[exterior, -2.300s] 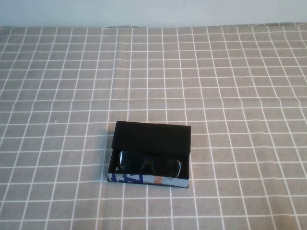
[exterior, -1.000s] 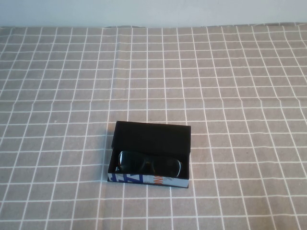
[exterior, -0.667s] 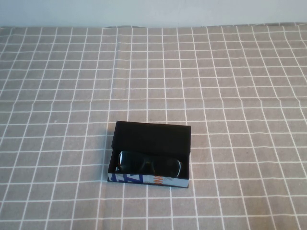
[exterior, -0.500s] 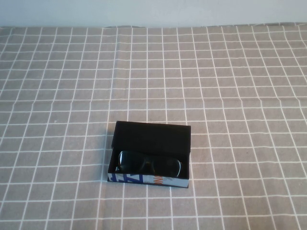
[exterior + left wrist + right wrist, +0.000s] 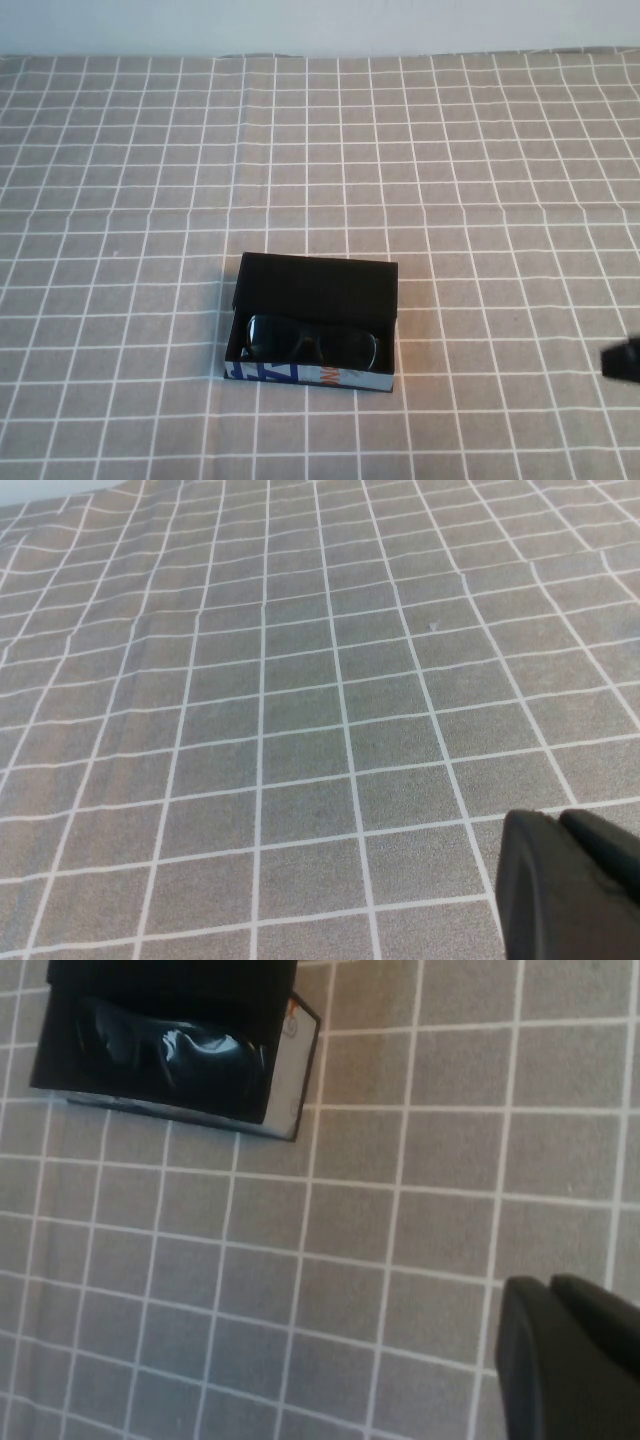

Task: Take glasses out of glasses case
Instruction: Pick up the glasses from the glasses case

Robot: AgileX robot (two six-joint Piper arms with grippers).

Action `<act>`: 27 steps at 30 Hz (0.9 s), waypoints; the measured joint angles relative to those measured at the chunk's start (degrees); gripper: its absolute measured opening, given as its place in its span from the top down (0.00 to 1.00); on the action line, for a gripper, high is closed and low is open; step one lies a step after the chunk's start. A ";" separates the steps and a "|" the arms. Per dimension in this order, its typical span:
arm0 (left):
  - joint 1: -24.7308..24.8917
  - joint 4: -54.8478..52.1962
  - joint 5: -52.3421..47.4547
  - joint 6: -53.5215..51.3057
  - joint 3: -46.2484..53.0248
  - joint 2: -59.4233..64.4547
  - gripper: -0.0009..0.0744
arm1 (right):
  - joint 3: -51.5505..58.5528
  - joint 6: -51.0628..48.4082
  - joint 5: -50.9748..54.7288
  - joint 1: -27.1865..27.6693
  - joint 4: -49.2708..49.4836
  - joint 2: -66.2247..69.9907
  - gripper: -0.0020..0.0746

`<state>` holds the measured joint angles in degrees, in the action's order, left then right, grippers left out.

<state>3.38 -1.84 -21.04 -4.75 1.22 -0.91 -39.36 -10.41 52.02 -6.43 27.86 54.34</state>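
Observation:
I need to next move my right gripper to the bridge point(image 5: 311, 342) point(image 5: 153, 1043) between the black glasses' lenses, inside the open glasses case, and close it there.
The glasses case point(image 5: 300, 375) lies open on the grey checked cloth, a little left of the middle and near the front, with its black lid point(image 5: 318, 285) folded back. The black glasses point(image 5: 312, 343) lie inside it. In the right wrist view the case's pale side point(image 5: 295, 1080) and the glasses point(image 5: 170, 1050) show, well away from my right gripper point(image 5: 556, 1292), which is shut and empty. In the high view the right gripper point(image 5: 624, 360) just shows at the right edge. My left gripper point(image 5: 562, 822) is shut and empty over bare cloth, out of the high view.
The grey cloth with a white grid point(image 5: 450, 180) covers the whole table. A pale wall point(image 5: 320, 25) runs along the far edge. The left wrist view shows only cloth point(image 5: 300, 680).
The dark tip of my right gripper has come into the high view at the right edge. The case and glasses have not moved.

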 joint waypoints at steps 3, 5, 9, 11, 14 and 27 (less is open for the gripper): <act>0.00 0.00 0.00 0.00 0.00 0.00 0.99 | -7.55 -2.23 0.89 -2.71 -1.68 8.96 1.00; 0.00 0.00 0.00 0.00 0.00 0.00 0.99 | -11.96 -2.77 0.86 -6.38 -4.08 14.19 1.00; 0.00 0.00 0.00 0.00 0.00 0.00 0.99 | -21.17 -3.60 1.30 -14.77 -8.99 24.58 1.00; 0.00 0.00 0.00 0.00 0.00 0.00 0.99 | -25.80 -5.34 1.56 -18.61 -10.45 28.71 1.00; 0.00 0.00 0.00 0.00 0.00 0.00 0.99 | -31.84 -8.84 1.90 -24.39 -11.75 34.39 1.00; 0.00 0.00 0.00 0.00 0.00 0.00 0.99 | -53.56 -27.46 10.25 -34.57 -12.64 55.91 0.78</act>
<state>3.38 -1.84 -21.04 -4.75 1.22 -0.91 -92.92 -37.88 62.27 -41.00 15.23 110.25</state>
